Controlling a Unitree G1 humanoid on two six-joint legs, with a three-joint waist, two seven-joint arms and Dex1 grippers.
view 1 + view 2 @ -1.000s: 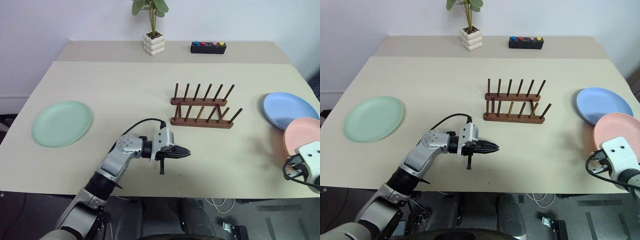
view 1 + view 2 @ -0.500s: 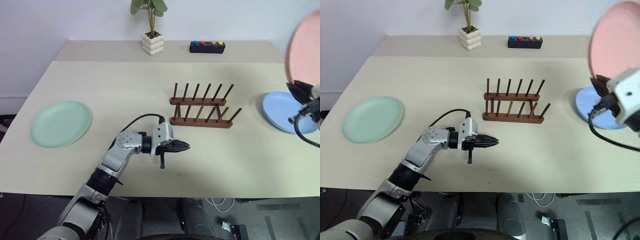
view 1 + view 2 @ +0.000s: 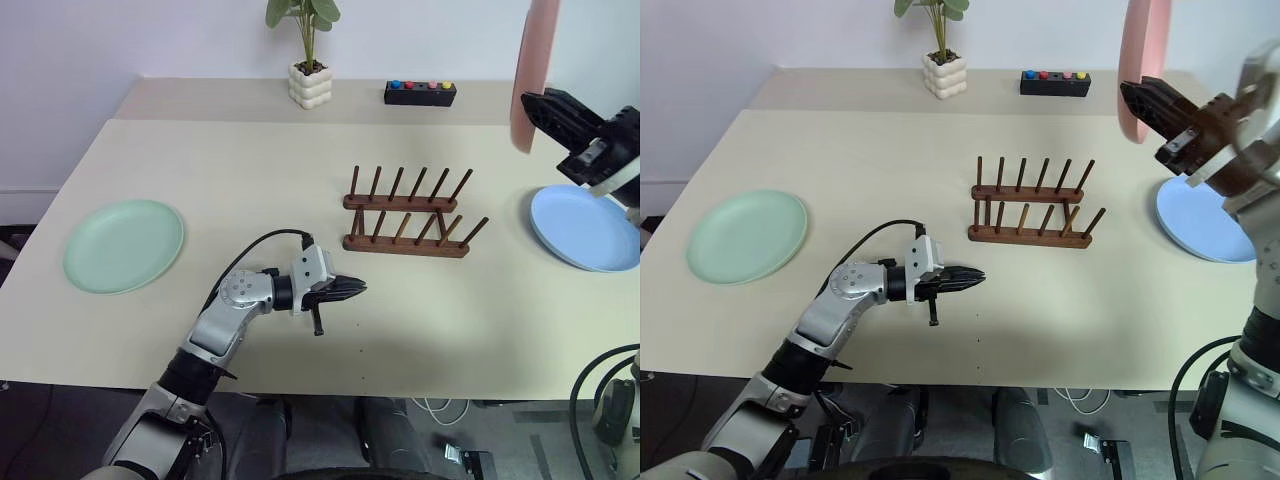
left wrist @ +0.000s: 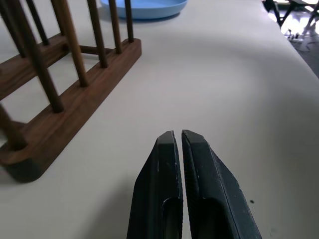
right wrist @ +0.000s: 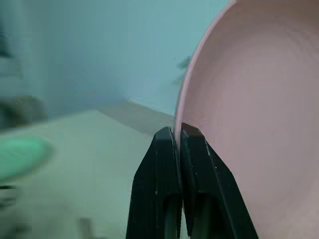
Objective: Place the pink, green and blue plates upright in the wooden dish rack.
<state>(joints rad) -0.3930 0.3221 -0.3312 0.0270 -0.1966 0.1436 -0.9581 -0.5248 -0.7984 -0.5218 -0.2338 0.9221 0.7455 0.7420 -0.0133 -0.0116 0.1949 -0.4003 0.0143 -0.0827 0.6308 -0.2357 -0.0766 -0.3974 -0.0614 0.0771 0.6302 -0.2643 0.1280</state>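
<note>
My right gripper will let go of the pink plate in the wooden dish rack's end slot (image 3: 458,229) nearest the blue plate. The pink plate is now held high above the table.
My right gripper (image 3: 532,104) is shut on the rim of the pink plate (image 3: 533,62), holding it upright and edge-on high above the table's right side; the same grip shows close up on the pink plate (image 5: 249,114). The blue plate (image 3: 586,226) lies flat on the table below it. At the far left lies the green plate (image 3: 124,245). The wooden dish rack (image 3: 405,216) stands mid-table with nothing between its pegs. My left gripper (image 3: 358,288) hovers low over the table in front of the rack, shut and holding nothing, with its fingertips (image 4: 172,142) pointing past the rack's end (image 4: 60,114).
A potted plant (image 3: 307,60) in a white pot and a small black box (image 3: 420,94) with coloured buttons stand on the flat grey strip along the table's back. A black cable loops from my left wrist.
My right arm has lifted the pink plate from the table's right edge to high above the blue plate and turned it upright and edge-on. The left gripper has barely moved.
</note>
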